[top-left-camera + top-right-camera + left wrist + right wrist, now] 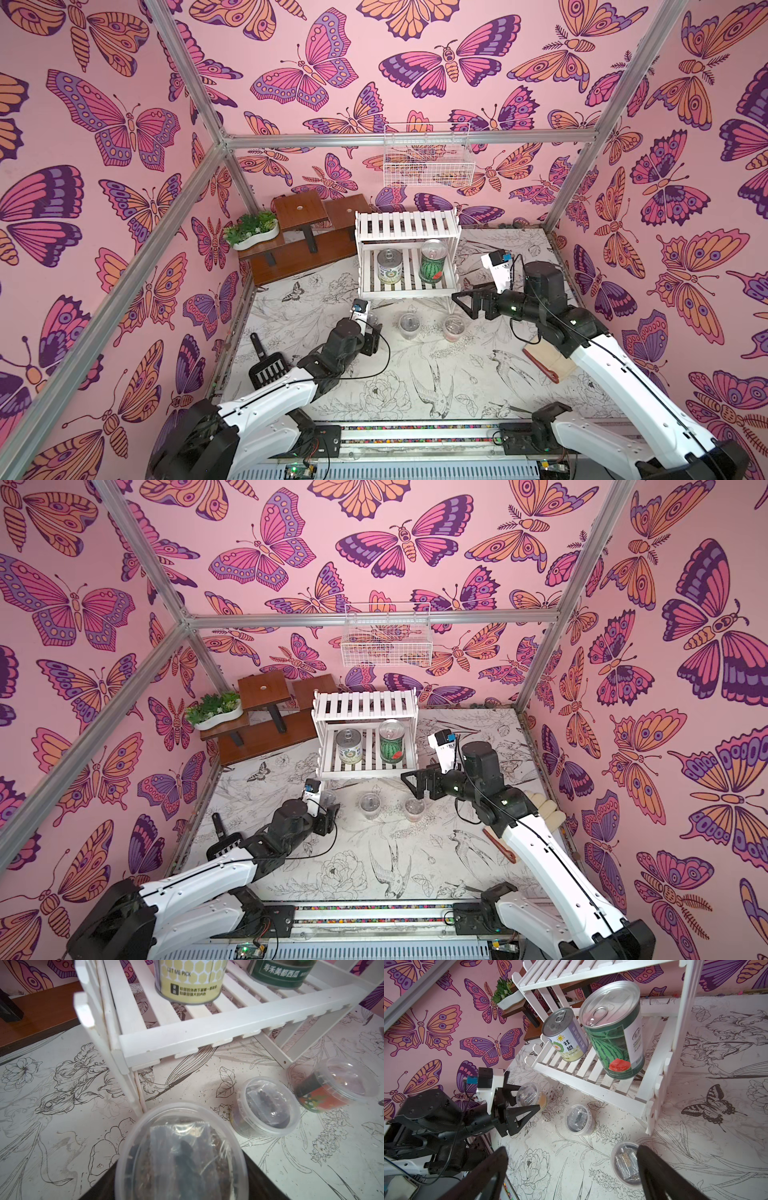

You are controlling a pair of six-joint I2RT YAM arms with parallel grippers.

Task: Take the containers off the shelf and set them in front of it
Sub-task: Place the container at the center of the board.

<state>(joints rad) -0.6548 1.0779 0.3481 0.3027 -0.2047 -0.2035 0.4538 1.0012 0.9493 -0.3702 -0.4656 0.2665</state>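
Observation:
My left gripper should set the yellow-filled cup down on the table (368,324) (178,1138) by the front leg of the shelf, next to the dark cup.
The white slatted shelf (407,224) (363,704) has two cans on its lower tier: a white-green can (390,266) (566,1036) and a watermelon-printed can (433,262) (614,1032). Three clear lidded cups are in front of it. My left gripper (374,328) (528,1100) is shut on the yellow-filled cup (371,320) (182,1153) by the shelf's left leg; the cup hides the jaws in the left wrist view. The dark cup (408,325) (266,1105) and the orange-red cup (454,328) (332,1086) stand free. My right gripper (459,301) (573,1148) hangs open above the orange-red cup.
A brown stepped stand (299,232) with a white planter (253,230) sits left of the shelf. A white wire basket (428,158) hangs on the back wall. A black scoop (268,365) lies near the left arm, and a pair of cream work gloves (548,365) lies under the right arm.

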